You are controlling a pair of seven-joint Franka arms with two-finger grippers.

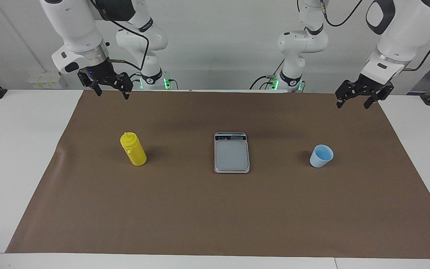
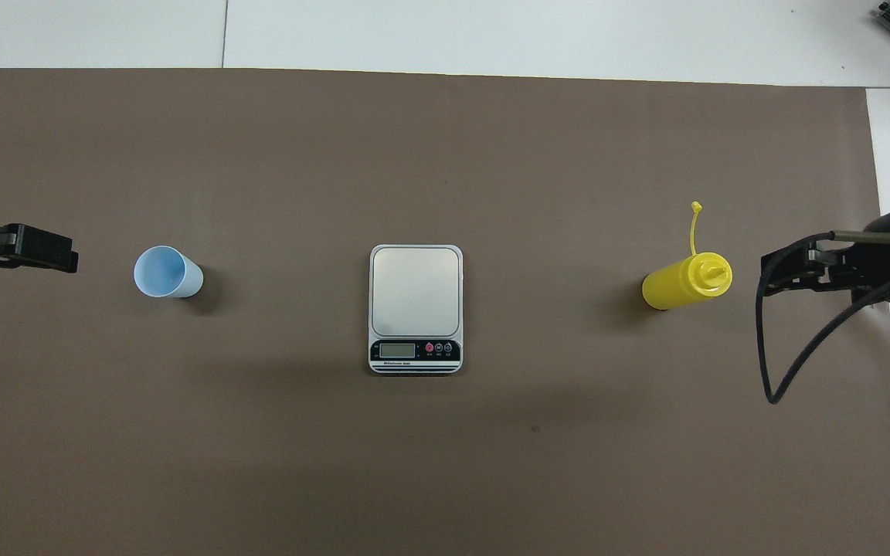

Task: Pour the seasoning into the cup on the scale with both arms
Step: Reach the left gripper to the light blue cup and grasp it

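Note:
The robot's left gripper will move to the light blue cup next and close on the cup's rim [image 2: 137, 269], on the side farthest from the scale.
The yellow seasoning bottle [image 1: 134, 150] [image 2: 684, 281] stands upright on the brown mat toward the right arm's end, its tethered tip hanging loose. The light blue cup [image 1: 321, 155] [image 2: 168, 272] stands upright on the mat toward the left arm's end. Between them lies the silver-grey scale [image 1: 231, 153] [image 2: 416, 301], its plate bare and its display strip on the robots' side. My right gripper [image 1: 112, 94] [image 2: 768, 276] hangs open and high over the mat at the bottle's end. My left gripper [image 1: 352, 105] [image 2: 66, 259] hangs open and high over the mat at the cup's end. Neither holds anything.
The brown mat [image 1: 215, 209] covers most of the white table [image 1: 13, 149]. A black cable [image 2: 793, 363] loops down from the right arm's wrist.

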